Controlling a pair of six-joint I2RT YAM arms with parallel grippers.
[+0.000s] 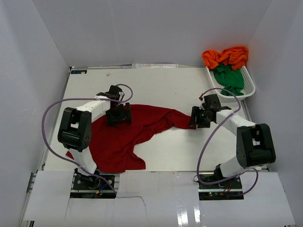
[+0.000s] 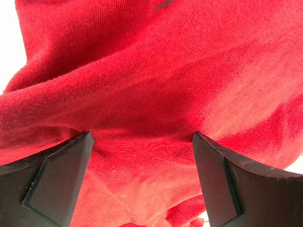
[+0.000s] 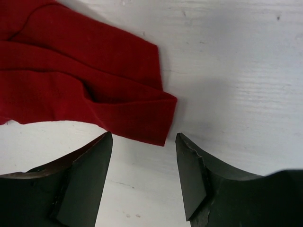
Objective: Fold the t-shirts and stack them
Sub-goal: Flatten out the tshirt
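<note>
The robot's left gripper should close on the near pointed corner [image 1: 143, 167] of the dark red t-shirt, next to the front edge of the table.
A dark red t-shirt [image 1: 123, 137] lies crumpled across the table, one narrow end stretching right. My left gripper [image 1: 118, 115] hangs open right over its upper part; in the left wrist view the red fabric [image 2: 142, 94] fills the frame between my spread fingers [image 2: 57, 179]. My right gripper [image 1: 199, 117] is open at the shirt's right end. In the right wrist view that end [image 3: 142, 113] lies just ahead of the fingers [image 3: 194, 175], with nothing between them. Orange [image 1: 226, 56] and green [image 1: 229, 78] t-shirts lie in the basket.
A white lattice basket [image 1: 250, 88] stands at the back right against the wall. White walls enclose the table on three sides. The white tabletop [image 1: 161, 80] shows behind the shirt and in front of its right end.
</note>
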